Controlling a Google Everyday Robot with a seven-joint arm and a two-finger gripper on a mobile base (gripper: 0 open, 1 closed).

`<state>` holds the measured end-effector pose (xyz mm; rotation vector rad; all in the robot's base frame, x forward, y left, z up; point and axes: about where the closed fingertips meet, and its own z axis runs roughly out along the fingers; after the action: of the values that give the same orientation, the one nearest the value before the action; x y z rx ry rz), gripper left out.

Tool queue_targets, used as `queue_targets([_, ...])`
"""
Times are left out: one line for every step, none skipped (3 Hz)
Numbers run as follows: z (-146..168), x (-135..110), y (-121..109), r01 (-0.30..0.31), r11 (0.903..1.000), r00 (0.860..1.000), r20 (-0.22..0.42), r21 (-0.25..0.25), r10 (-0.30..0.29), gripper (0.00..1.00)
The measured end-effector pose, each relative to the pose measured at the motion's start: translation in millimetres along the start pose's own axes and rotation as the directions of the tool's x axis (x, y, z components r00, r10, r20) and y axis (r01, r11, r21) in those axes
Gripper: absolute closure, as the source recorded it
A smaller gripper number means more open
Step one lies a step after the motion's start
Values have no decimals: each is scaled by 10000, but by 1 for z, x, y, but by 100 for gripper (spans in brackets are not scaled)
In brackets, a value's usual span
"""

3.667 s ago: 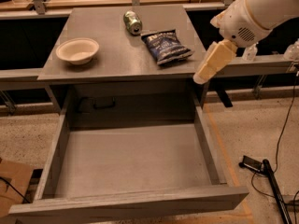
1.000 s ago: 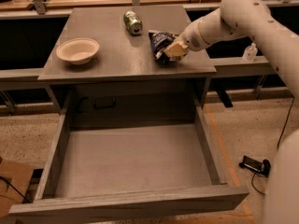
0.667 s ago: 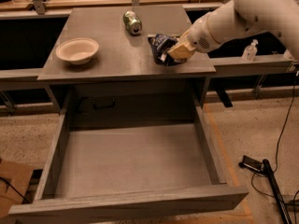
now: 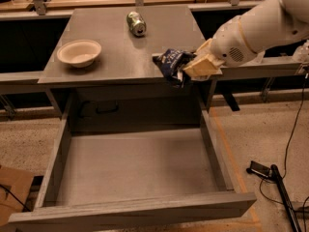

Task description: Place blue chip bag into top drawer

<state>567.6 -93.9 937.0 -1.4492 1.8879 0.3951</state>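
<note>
The robot's gripper should set the blue chip bag down on the front half of the top drawer's grey bottom (image 4: 165,166).
The blue chip bag (image 4: 173,65) is a dark-blue crinkly foil bag, held in the air above the front edge of the grey cabinet top. My gripper (image 4: 197,66) is shut on its right side, with the tan fingers (image 4: 203,64) pinching the foil. The white arm reaches in from the upper right. The top drawer (image 4: 63,149) is pulled fully open below, wide and shallow with a flat grey bottom and nothing in it. The bag hangs above the drawer's back right part.
A cream bowl (image 4: 79,52) sits on the left of the cabinet top (image 4: 116,47). A green metal can (image 4: 136,23) lies at the back centre. A dark handle (image 4: 106,109) shows on the panel behind the drawer. Black cables and a stand (image 4: 275,178) lie on the floor at right.
My gripper closed on the bag, lifted it off the cabinet top and carried it toward the front edge, above the open drawer.
</note>
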Motion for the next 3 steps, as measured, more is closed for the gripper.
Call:
queue_targets([4,-2,5,207,9996,9996,-178,-202,-210,100])
queue_targets([4,3,43,246,9978,9986,-455,-612,-274,100])
queue_targets([25,32,129,-255,9832,9951,-986,-1808,77,100])
